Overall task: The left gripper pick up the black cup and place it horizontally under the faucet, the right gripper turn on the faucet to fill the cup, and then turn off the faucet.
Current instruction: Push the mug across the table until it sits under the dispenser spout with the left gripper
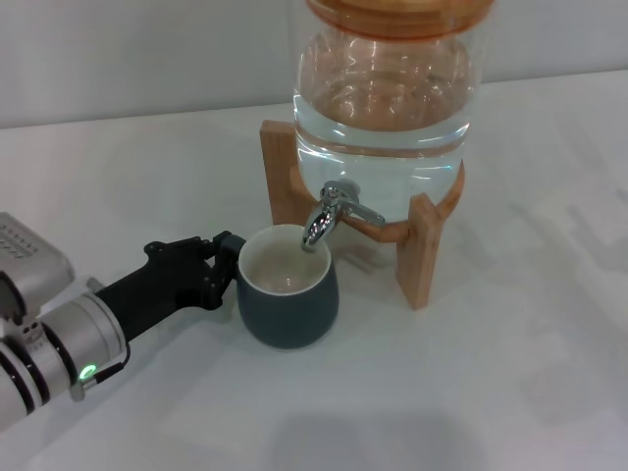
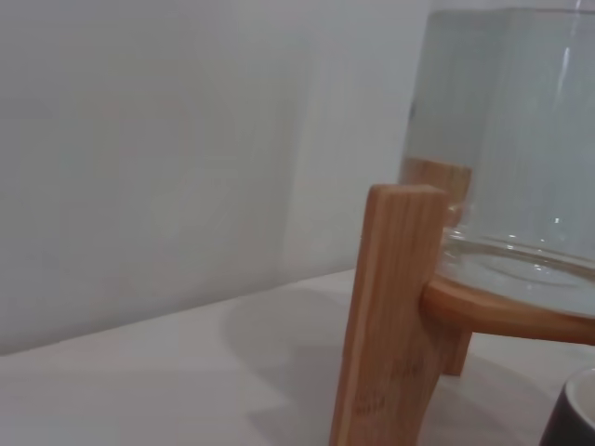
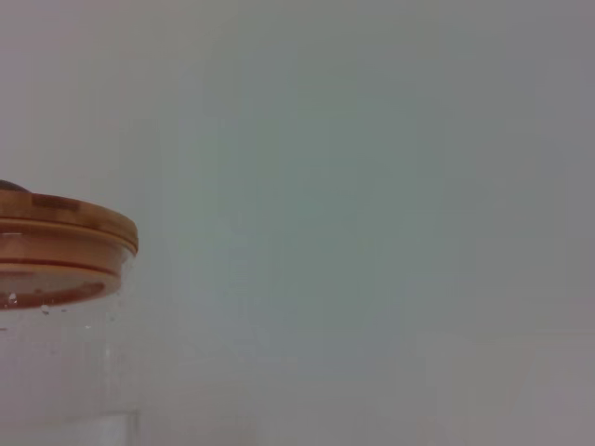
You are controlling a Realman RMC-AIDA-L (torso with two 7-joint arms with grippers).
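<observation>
I need to use my left gripper to set the black cup down on the white table just before the wooden stand point(image 1: 321, 334), under the spout.
The black cup point(image 1: 288, 294) stands upright on the white table, its cream inside showing, right below the spout of the chrome faucet point(image 1: 334, 211). The faucet's lever points to the right and no stream of water shows. My left gripper point(image 1: 222, 269) reaches in from the left and is shut on the cup's left side, where the handle is hidden between its fingers. A sliver of the cup's rim shows in the left wrist view point(image 2: 572, 420). The right gripper is out of view.
A large glass jar point(image 1: 383, 118) of water with an orange lid point(image 3: 56, 246) sits on a wooden stand point(image 1: 422, 245) behind the cup. One stand leg point(image 2: 390, 316) is close in the left wrist view. A white wall is behind.
</observation>
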